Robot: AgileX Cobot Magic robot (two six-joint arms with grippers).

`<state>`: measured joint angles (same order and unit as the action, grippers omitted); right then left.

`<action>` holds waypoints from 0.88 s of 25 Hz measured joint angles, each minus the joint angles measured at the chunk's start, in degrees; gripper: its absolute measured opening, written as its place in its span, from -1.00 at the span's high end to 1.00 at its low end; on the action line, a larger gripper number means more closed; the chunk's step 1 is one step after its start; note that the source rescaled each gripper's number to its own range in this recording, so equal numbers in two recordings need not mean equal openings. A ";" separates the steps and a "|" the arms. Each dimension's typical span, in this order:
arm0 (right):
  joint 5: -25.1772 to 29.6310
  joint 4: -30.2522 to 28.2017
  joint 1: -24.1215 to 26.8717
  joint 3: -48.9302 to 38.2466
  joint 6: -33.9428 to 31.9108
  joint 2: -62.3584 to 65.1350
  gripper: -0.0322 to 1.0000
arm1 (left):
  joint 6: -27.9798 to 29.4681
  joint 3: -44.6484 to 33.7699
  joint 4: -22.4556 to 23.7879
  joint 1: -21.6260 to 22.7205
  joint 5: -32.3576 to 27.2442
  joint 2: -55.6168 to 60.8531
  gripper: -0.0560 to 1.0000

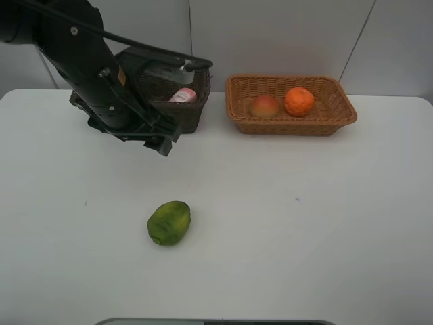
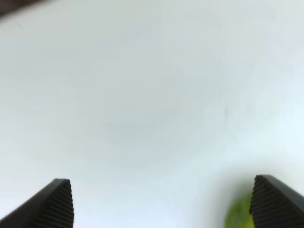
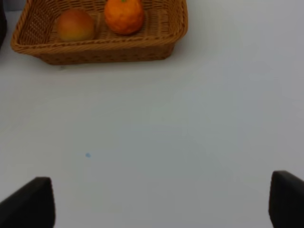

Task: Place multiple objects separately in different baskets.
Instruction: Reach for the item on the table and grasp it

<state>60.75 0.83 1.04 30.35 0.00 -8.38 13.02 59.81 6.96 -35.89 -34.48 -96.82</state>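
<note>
Next, my left gripper goes to the wide middle [image 1: 170, 223] of the green fruit on the white table and closes there.
A green fruit [image 1: 169, 223] lies on the white table, front left of centre. My left gripper [image 1: 164, 143] hangs open and empty above the table, behind the fruit and in front of the dark brown basket [image 1: 187, 115]. In the left wrist view the gripper [image 2: 166, 204] is open, with the green fruit [image 2: 236, 217] beside one fingertip. A pink tube [image 1: 184, 95] lies in the dark basket. The light tan basket [image 1: 291, 126] holds a red-yellow fruit [image 1: 265, 105] and an orange [image 1: 298, 101]. My right gripper [image 3: 159, 202] is open and empty above bare table. The pump bottle and purple cup are out of view.
The left arm [image 1: 81, 61] covers much of the dark basket. In the right wrist view the tan basket [image 3: 99, 52] with the orange [image 3: 124, 15] and red-yellow fruit [image 3: 75, 25] lies ahead. The right arm is outside the exterior view.
</note>
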 joint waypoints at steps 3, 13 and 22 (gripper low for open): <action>0.00 0.00 0.00 0.00 0.00 0.00 -1.00 | -1.16 -0.94 -1.47 -1.65 -1.86 0.00 -0.93; 0.00 0.00 0.00 0.00 0.00 0.00 -1.00 | -1.97 -0.94 -4.89 -6.10 -5.02 0.04 -0.93; 0.00 0.00 0.00 0.00 0.00 0.00 -1.00 | -2.51 -5.95 -5.82 -7.82 -1.07 0.43 -0.93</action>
<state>60.75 0.83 1.04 30.35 0.00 -8.38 10.50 53.86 1.14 -43.70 -35.55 -96.39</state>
